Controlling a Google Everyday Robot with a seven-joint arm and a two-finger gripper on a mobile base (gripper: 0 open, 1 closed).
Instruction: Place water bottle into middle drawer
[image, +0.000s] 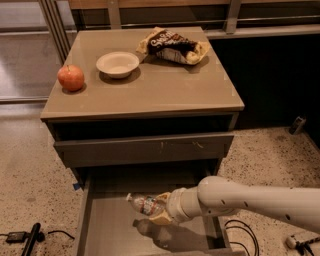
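My gripper needs to release the water bottle around the centre of the middle drawer's flat grey bottom (154, 219).
The water bottle (144, 203) is clear crinkled plastic with a white cap and a coloured label band. It lies sideways, cap to the left, held in my gripper (161, 209). My white arm reaches in from the right. The bottle hangs just above the flat grey bottom of the pulled-out middle drawer (112, 227), with its shadow on the drawer bottom beneath it. The gripper is shut on the bottle.
Above is a shut drawer with pale scratches on its front (145, 148). On the cabinet top (165, 85) stand a red apple (70, 77), a white bowl (117, 64) and a chip bag (173, 46). Cables (27, 236) lie on the speckled floor at left and right.
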